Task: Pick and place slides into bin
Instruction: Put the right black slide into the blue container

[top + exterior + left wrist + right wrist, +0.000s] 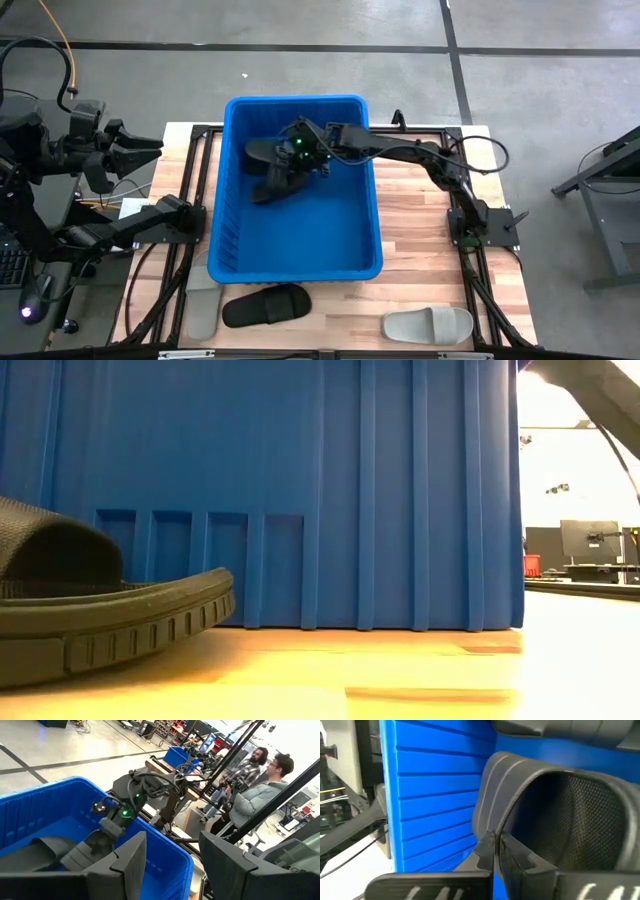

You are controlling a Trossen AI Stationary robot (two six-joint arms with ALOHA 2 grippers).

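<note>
My right gripper is to put down the black slide. It will release it on the blue bin's bottom next to the other black slide [281, 201].
The blue bin [300, 268] stands mid-table. My right gripper [300, 158] reaches into its far left part and is shut on a black slide [275, 185]. A second black slide [258, 150] lies by the bin's far wall. On the table in front of the bin lie a black slide [265, 305], which also shows in the low view [100, 615], a light grey slide [428, 325] to its right, and another light grey slide [202, 300] at the bin's near left corner. My left gripper [135, 150] is open and empty, off the table's left edge. My right gripper pinches the edge of the black slide's band strap [492, 827] between its two shut fingers [487, 852]. It comes from above, slanting in from the table's right. The slide hangs tilted below the fingers inside the bin; whether its low end touches the floor, I cannot tell.
The bin's tall ribbed walls [300, 490] surround the right gripper. Bare wood lies to the right of the bin [430, 240]. Two people [260, 785] stand beyond the table in the left wrist view. Cables and frame rails run along the table's edges.
</note>
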